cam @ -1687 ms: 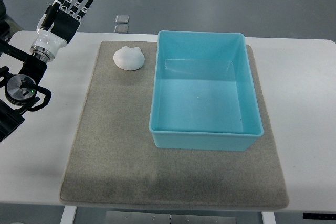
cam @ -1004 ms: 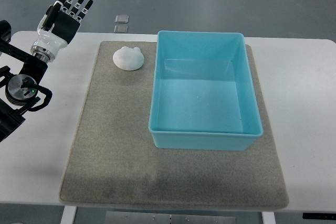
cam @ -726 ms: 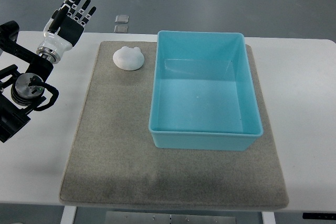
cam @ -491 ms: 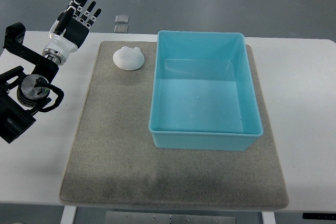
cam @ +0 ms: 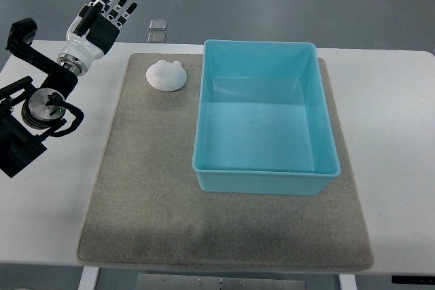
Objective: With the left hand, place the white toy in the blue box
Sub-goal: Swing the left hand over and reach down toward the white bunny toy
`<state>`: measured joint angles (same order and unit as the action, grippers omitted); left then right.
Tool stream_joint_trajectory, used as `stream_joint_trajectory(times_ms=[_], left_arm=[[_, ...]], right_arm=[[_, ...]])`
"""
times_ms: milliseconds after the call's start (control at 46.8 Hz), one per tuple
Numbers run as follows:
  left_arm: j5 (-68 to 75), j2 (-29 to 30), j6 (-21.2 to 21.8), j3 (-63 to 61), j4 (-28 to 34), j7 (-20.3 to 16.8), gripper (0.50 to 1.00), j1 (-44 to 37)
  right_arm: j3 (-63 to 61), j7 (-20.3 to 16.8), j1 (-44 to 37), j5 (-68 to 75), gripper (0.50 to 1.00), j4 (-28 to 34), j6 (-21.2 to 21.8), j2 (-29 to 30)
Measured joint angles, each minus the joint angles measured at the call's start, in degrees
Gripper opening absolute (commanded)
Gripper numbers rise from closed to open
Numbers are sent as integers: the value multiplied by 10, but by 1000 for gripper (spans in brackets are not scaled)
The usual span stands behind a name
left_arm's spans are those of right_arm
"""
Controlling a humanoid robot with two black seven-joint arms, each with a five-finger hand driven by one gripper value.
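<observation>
Next, the robot's left gripper needs to reach the side of the white toy (cam: 153,77) that faces away from the blue box and close there.
A small white rounded toy (cam: 167,75) lies on the grey mat (cam: 149,188) near its far left corner. Right beside it stands an empty light blue box (cam: 264,117), its left wall a short gap from the toy. My left hand (cam: 103,17) hovers over the table's far left edge, to the left of the toy and a little beyond it, fingers spread and holding nothing. Its black and white arm comes in from the left edge. The right hand is out of the picture.
The mat covers most of the white table (cam: 387,100). Two small clear square tiles (cam: 158,30) lie on the floor past the far edge, above the toy.
My left hand and arm have shifted to the right, closer to the toy, with the fingers still spread. Toy and box have stayed put.
</observation>
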<state>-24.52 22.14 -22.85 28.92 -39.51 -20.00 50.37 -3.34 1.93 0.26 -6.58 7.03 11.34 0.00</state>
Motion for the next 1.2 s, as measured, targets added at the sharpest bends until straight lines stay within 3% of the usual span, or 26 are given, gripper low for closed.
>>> stream_joint_trajectory(times_ms=[278, 491, 619, 983, 1196], left_arm=[[131, 4, 7, 0, 27, -2, 977, 31], [345, 16, 64, -18, 27, -3, 988, 49], [423, 29, 60, -22, 25, -2, 994, 59], [442, 38, 54, -37, 51, 5, 992, 70], [621, 43, 60, -45, 51, -3, 984, 80]], right_arm=[[0, 0, 0, 0, 936, 0, 0, 0], [0, 0, 0, 0, 936, 0, 0, 0], [0, 0, 0, 0, 936, 0, 0, 0], [0, 0, 0, 0, 936, 0, 0, 0], [0, 0, 0, 0, 936, 0, 0, 0]])
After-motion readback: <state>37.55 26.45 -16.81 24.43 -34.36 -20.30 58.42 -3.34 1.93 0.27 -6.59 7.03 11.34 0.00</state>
